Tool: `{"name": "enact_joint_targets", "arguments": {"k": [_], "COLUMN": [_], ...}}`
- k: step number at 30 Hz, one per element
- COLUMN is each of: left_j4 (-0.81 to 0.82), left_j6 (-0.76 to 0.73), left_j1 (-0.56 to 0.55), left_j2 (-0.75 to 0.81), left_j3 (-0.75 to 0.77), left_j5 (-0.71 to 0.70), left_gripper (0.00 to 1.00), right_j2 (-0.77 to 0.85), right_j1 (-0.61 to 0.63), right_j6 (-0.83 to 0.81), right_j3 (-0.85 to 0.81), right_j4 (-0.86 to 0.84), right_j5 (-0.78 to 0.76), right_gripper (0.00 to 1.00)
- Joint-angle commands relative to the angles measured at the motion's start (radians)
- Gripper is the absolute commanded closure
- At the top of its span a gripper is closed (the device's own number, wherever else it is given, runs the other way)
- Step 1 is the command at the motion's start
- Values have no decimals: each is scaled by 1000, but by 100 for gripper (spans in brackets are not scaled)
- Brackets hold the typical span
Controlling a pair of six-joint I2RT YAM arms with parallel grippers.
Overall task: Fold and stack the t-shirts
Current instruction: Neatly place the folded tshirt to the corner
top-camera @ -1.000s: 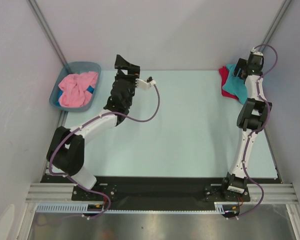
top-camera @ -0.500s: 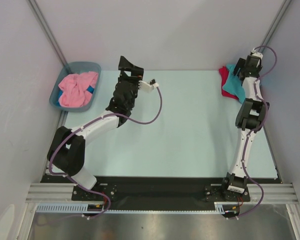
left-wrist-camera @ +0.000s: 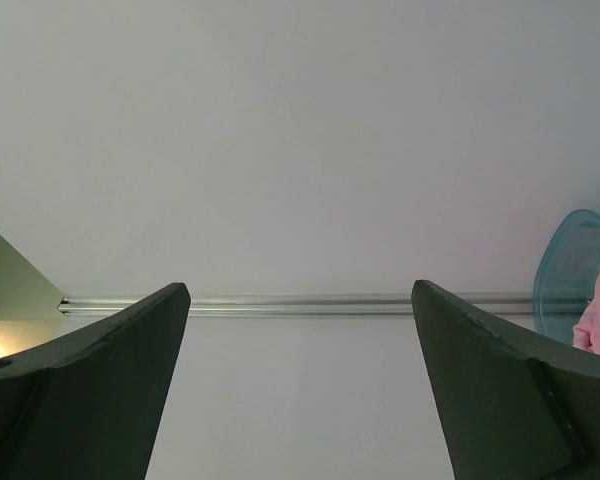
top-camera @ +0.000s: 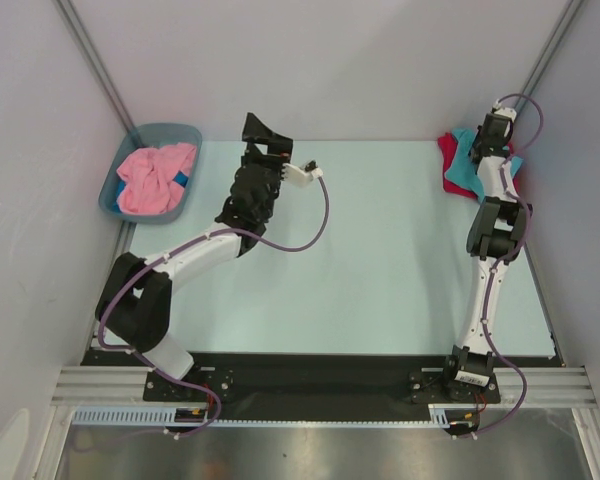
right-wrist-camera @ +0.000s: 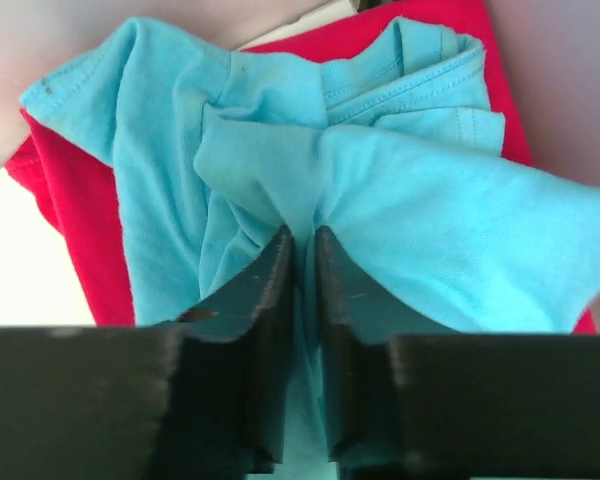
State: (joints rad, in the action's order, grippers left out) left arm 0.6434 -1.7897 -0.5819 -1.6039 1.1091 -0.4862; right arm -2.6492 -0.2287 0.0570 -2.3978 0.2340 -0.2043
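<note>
The turquoise t-shirt's corner hangs past the crimson t-shirt toward the side, so my right gripper should regrip the turquoise t-shirt's bunched fold (right-wrist-camera: 298, 195) and draw it inward.
A turquoise t-shirt (right-wrist-camera: 400, 190) lies crumpled on a folded crimson t-shirt (right-wrist-camera: 75, 215) at the table's far right corner; from above the turquoise t-shirt (top-camera: 467, 172) and the crimson t-shirt (top-camera: 448, 168) show there too. My right gripper (right-wrist-camera: 304, 232) is shut on a bunched fold of the turquoise cloth, and the right gripper (top-camera: 487, 140) is stretched far back over the pile. A pink t-shirt (top-camera: 155, 176) sits crumpled in the tub. My left gripper (top-camera: 263, 133) hangs raised over the table's far left, open and empty, and in the left wrist view the left gripper (left-wrist-camera: 300, 300) faces the back wall.
The grey-blue plastic tub (top-camera: 116, 180) stands at the far left corner against the wall; its rim (left-wrist-camera: 560, 270) shows at the right of the left wrist view. Walls close in on the left, back and right. The pale table (top-camera: 360, 270) spreads between the arms.
My right gripper has come down onto the pile and closed on the turquoise cloth. The left arm has drifted slightly right, still open.
</note>
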Motion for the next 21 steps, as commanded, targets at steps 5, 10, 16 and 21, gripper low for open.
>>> {"name": "enact_joint_targets", "arguments": {"k": [5,10,16,21], "left_j4": [38,33,39,45], "left_j6": [-14,-5,-5,-10], "left_j1": [-9,-9,-9,-9], "left_j2": [-24,-31,-27,-34], "left_j3": [37,46,37,43], "left_j5": [3,-6,-6,-3], "left_gripper": [0,0,0,0], "right_j2": [18,18,18,18], "right_j1": [34,42,52,57], "right_j6": [-9,-40,-118,-170], "right_j3": [-29,-53,-96,-118], "right_j4": [-65,-79,-120,-154], "right_j5": [-24,-43,-58,-52], "right_gripper": [100,100,100,100]}}
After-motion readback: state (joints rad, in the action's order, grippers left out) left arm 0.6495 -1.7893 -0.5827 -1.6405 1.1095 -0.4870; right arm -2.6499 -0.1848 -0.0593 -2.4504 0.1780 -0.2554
